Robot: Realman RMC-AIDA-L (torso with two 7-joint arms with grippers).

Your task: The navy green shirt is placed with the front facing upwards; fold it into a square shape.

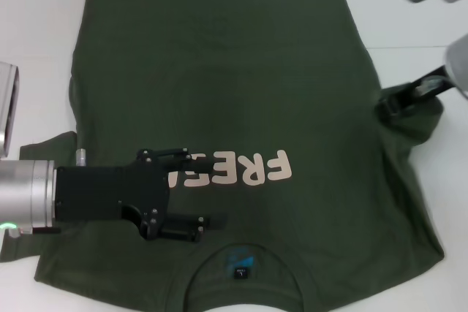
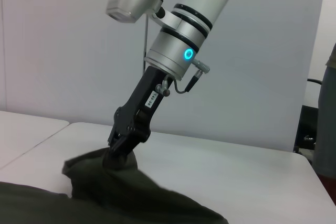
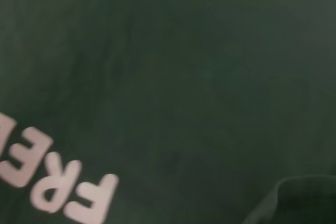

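Note:
The robot's right gripper will release the sleeve on the shirt's chest [image 1: 335,135] [image 3: 191,200], next to the F of the pink lettering.
The navy green shirt [image 1: 219,85] lies flat on the white table, front up, with its collar and black neck label [image 1: 240,273] nearest me and the pink lettering [image 1: 241,168] across the chest. My left gripper [image 1: 207,188] hovers open over the chest, just beside the lettering, its fingers spread with nothing between them. At the shirt's right sleeve [image 1: 413,118], my right gripper [image 1: 391,101] is shut on a bunch of cloth; the left wrist view shows that same gripper [image 2: 123,148] pinching the raised sleeve [image 2: 100,169]. In the right wrist view I see only shirt cloth [image 3: 184,77] and lettering [image 3: 58,182].
Bare white table [image 1: 36,20] shows around the shirt on the left, right and far sides. A grey-white device [image 1: 7,104] sits at the left edge. The left sleeve [image 1: 47,147] sticks out behind my left arm. Dark equipment [image 2: 310,129] stands beyond the table.

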